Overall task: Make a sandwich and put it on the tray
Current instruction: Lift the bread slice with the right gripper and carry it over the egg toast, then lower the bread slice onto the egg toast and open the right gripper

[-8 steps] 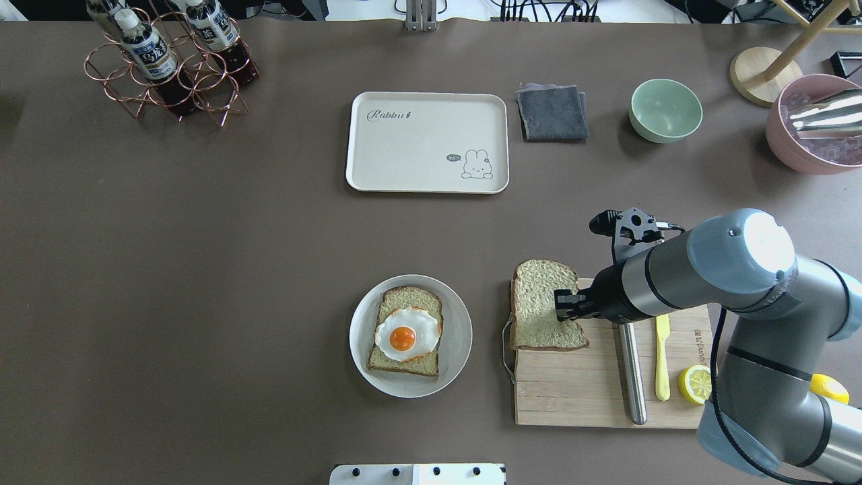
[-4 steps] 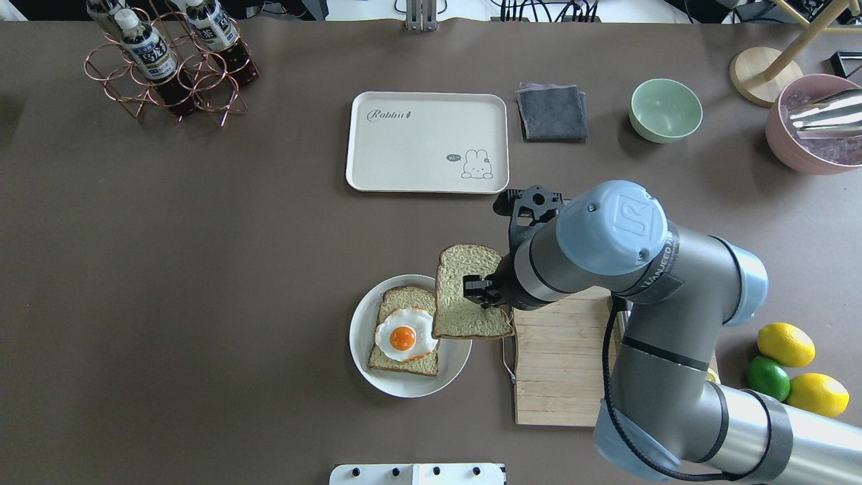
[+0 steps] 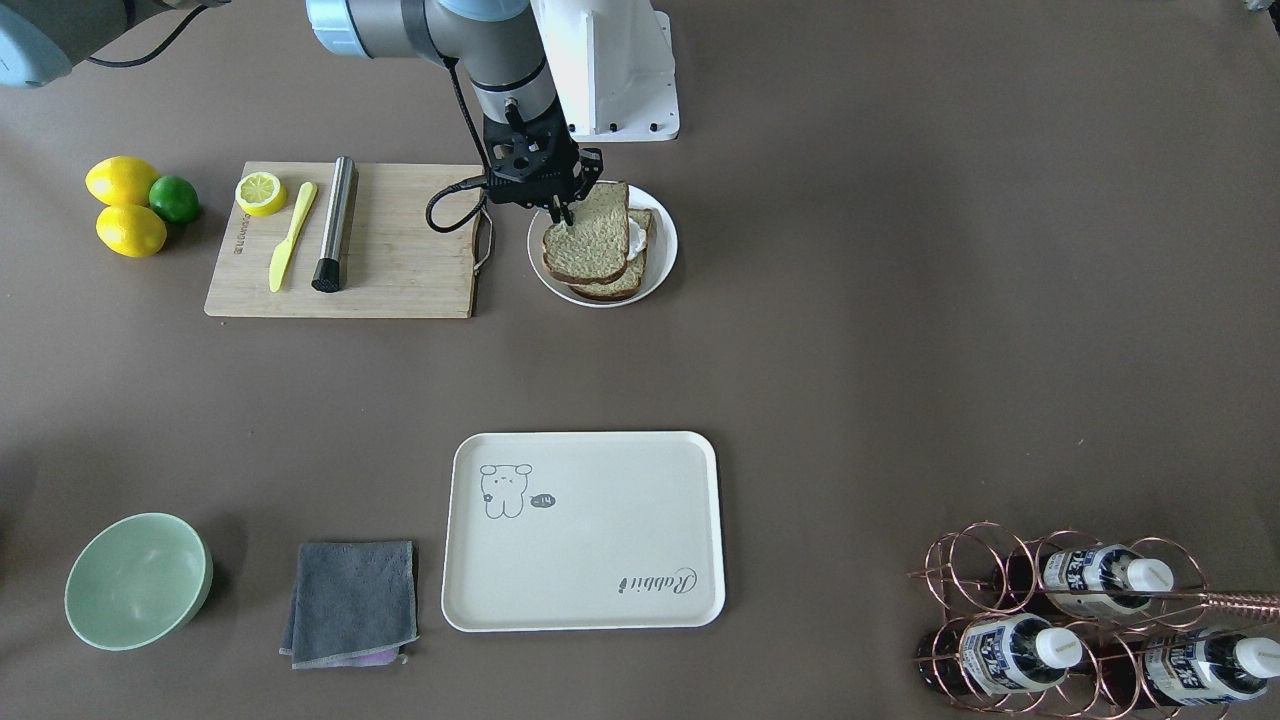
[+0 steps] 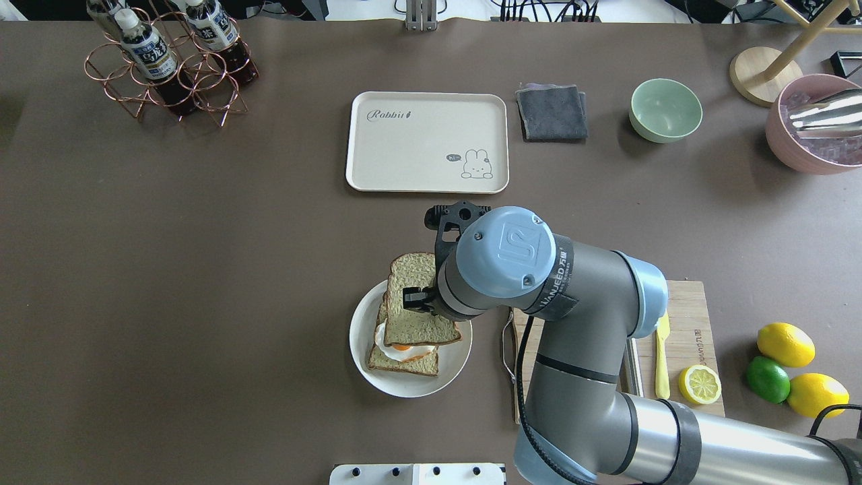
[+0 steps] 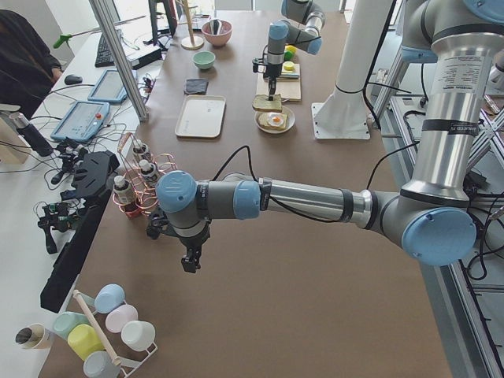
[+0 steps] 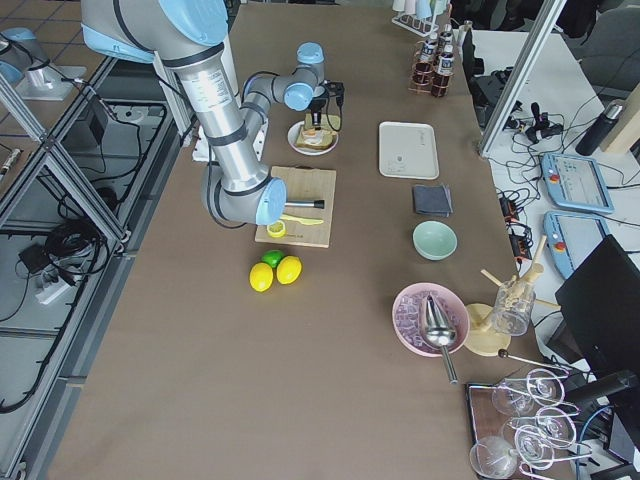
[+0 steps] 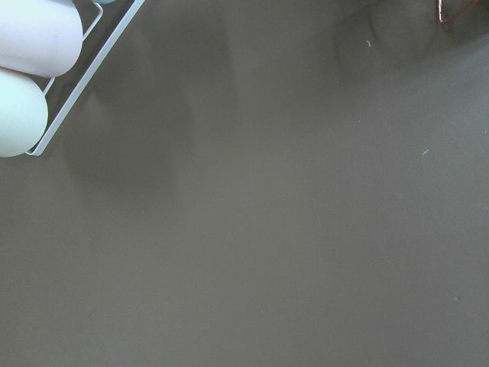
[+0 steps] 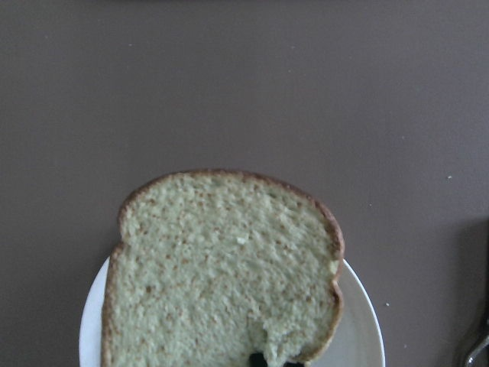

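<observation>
The fried egg sits over the bottom slice [image 3: 613, 246]. Next, I let go of the top bread slice on the egg with my right gripper, squarely above that bottom slice.
My right gripper [image 4: 414, 298] is shut on the top bread slice [image 4: 423, 327], a tan speckled slice with a dark crust. It holds the slice a little above the round white plate [image 4: 404, 389]. On that plate lies the bottom slice [image 4: 404, 364] with the fried egg [image 4: 399, 349], mostly covered from above. The right wrist view shows the held slice [image 8: 221, 275] over the plate rim [image 8: 359, 336]. The cream Rabbit tray [image 4: 417, 148] lies beyond the plate with nothing on it. My left gripper [image 5: 189, 264] hangs far off by the bottle rack; I cannot tell its state.
A wooden cutting board [image 3: 400, 250] right of the plate carries a yellow knife [image 4: 662, 357], a metal rod [image 3: 333, 225] and a lemon half [image 4: 699, 384]. Lemons and a lime [image 4: 784, 343] lie beside it. A grey cloth [image 4: 552, 112], green bowl [image 4: 665, 110] and bottle rack [image 4: 168, 60] stand at the back.
My right gripper has carried the bread slice leftward from the cutting board to over the plate, where it now covers most of the egg.
</observation>
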You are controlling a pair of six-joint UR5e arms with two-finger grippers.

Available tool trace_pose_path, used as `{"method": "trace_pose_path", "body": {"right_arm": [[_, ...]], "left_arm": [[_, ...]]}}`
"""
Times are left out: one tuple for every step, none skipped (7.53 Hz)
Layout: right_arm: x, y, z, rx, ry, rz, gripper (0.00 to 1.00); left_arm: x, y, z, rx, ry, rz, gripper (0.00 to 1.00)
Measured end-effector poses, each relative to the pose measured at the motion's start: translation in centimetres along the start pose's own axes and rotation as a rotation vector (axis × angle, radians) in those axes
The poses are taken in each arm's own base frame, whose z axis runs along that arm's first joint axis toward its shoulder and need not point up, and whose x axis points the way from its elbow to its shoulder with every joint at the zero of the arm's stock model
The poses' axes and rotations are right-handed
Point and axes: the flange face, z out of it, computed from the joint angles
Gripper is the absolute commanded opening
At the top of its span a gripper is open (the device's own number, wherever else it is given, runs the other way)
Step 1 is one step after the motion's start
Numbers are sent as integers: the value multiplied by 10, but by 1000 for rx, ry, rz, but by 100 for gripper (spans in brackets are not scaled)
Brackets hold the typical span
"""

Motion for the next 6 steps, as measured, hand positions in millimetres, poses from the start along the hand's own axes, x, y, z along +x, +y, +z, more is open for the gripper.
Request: {"method": "trace_pose_path", "body": {"right_arm": [[-11,-3,12,-2,16,-2,0],[-17,-6,21,-5,29,-4,0],[-18,-5,27,-10,38,-5,0],[-18,-3,32,-16,45,-8,0],[-18,0,35,-23,49,-10,0],[-18,4,37,-29,50,-13,0]], "left_arm": [[0,0,0,0,0,0,98],[0,0,0,0,0,0,98],[0,0,0,0,0,0,98],[0,0,0,0,0,0,98],[1,0,-1,2,2,2,98],[2,-1,-2,4,4,4,98]]}}
